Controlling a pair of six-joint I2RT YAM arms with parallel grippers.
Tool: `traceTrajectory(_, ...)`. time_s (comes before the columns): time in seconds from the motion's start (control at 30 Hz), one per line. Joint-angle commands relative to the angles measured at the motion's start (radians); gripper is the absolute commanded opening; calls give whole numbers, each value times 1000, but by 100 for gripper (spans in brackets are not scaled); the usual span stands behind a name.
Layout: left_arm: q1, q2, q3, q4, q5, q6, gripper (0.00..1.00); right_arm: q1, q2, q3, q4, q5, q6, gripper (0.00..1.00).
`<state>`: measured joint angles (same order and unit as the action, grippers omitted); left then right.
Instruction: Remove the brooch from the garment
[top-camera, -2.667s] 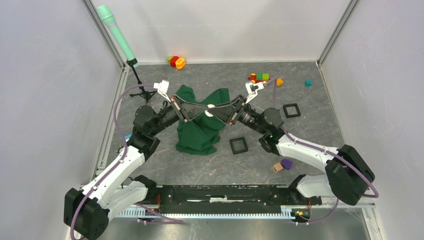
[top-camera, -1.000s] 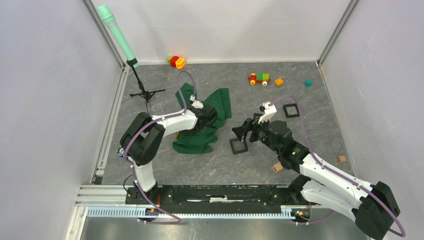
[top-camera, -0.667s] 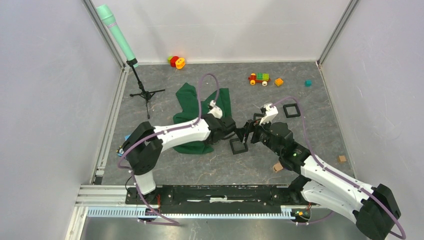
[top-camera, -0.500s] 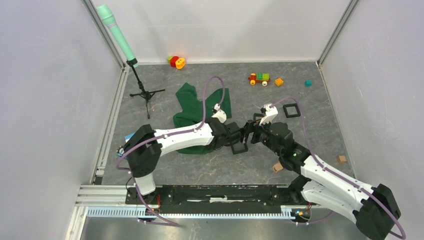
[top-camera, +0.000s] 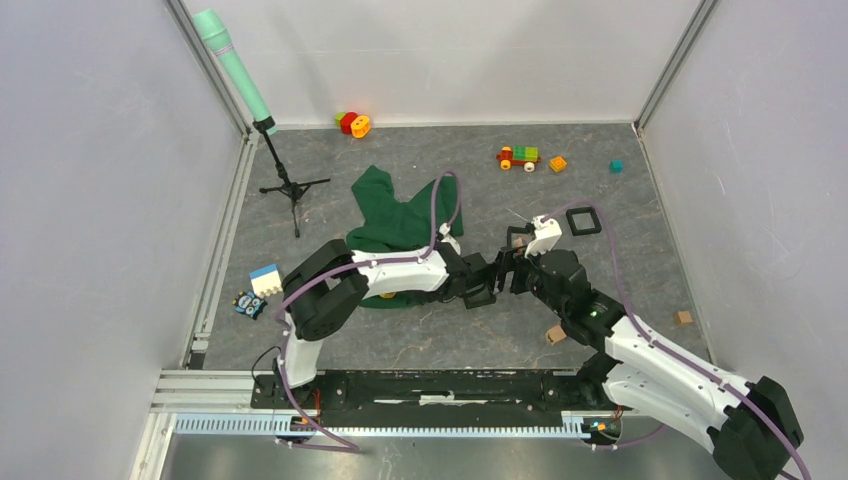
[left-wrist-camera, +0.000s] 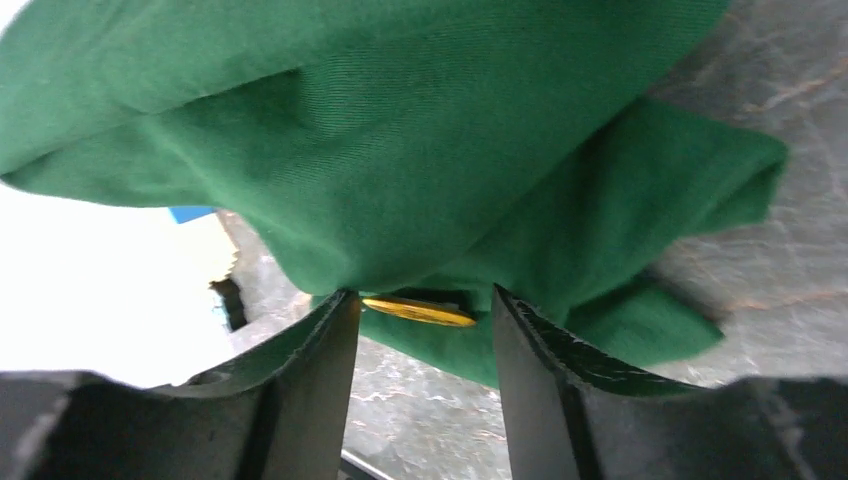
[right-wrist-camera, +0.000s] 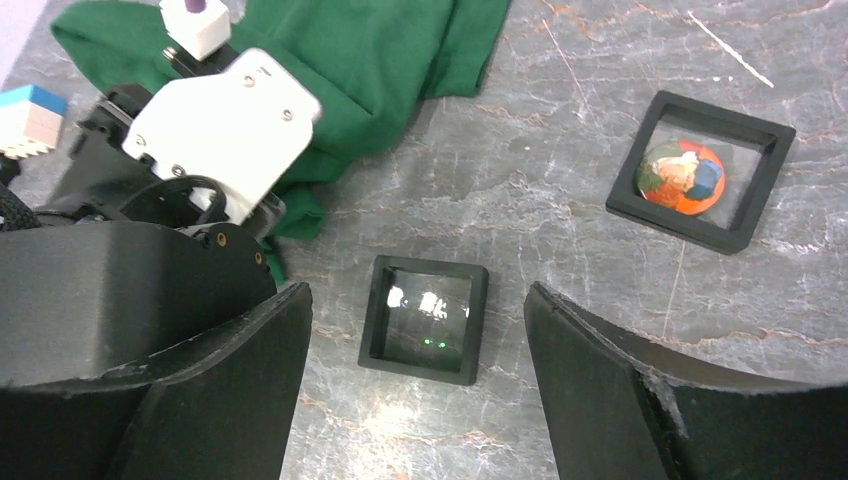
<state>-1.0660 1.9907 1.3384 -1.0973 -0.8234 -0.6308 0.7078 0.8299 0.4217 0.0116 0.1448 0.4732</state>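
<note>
The yellow brooch slants under the garment's fold, clear of a finger, so my left gripper should open and grip the brooch's opposite edges (left-wrist-camera: 468, 319) before pulling.
The green garment (top-camera: 400, 222) lies crumpled left of centre, and its folds (left-wrist-camera: 400, 150) fill the left wrist view. I see a brooch in the right wrist view. My left gripper (top-camera: 475, 287) is low by the garment's near edge with its jaws (left-wrist-camera: 422, 296) open. A thin yellow disc (left-wrist-camera: 418, 311), seen edge-on, sits between the fingertips under a cloth fold; it is close to the left finger and clear of the right one. My right gripper (top-camera: 505, 272) hangs open (right-wrist-camera: 418, 298) above an empty black square frame (right-wrist-camera: 372, 322).
A second black frame (right-wrist-camera: 735, 122) holds a colourful round brooch (right-wrist-camera: 680, 175); it lies back right (top-camera: 583, 220). A toy train (top-camera: 519, 156), small blocks (top-camera: 558, 163), a microphone stand (top-camera: 285, 185), a blue-white block (top-camera: 264, 279) and wooden blocks (top-camera: 555, 334) are scattered around.
My left arm swung right from over the garment to beside the right gripper, and its jaws went from shut to open. The right gripper moved down and to the right.
</note>
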Motion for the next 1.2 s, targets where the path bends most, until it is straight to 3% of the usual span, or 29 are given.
traceTrajectory(0.0, -5, -111, -35, 172, 127, 51, 61, 8, -34, 20, 85, -25, 20, 83)
traceTrajectory(0.3, 10, -347, -180, 252, 181, 14, 61, 3, -88, 7, 33, 55, 12, 83)
traceTrajectory(0.47, 44, -526, -391, 418, 183, -36, 61, 2, -107, 4, 24, 58, 8, 83)
traceTrajectory(0.63, 49, -729, -605, 565, 138, -63, 84, 1, -104, 5, 21, 45, -5, 84)
traceTrajectory(0.7, 49, -800, -674, 638, 148, -43, 86, 1, -98, 6, 22, 39, -9, 84)
traceTrajectory(0.93, 49, -866, -758, 765, 192, 54, 71, 1, -66, 11, 42, 9, 3, 84)
traceTrajectory(1.17, 49, -812, -760, 851, 172, 115, 74, 1, -37, 22, 53, -16, 14, 84)
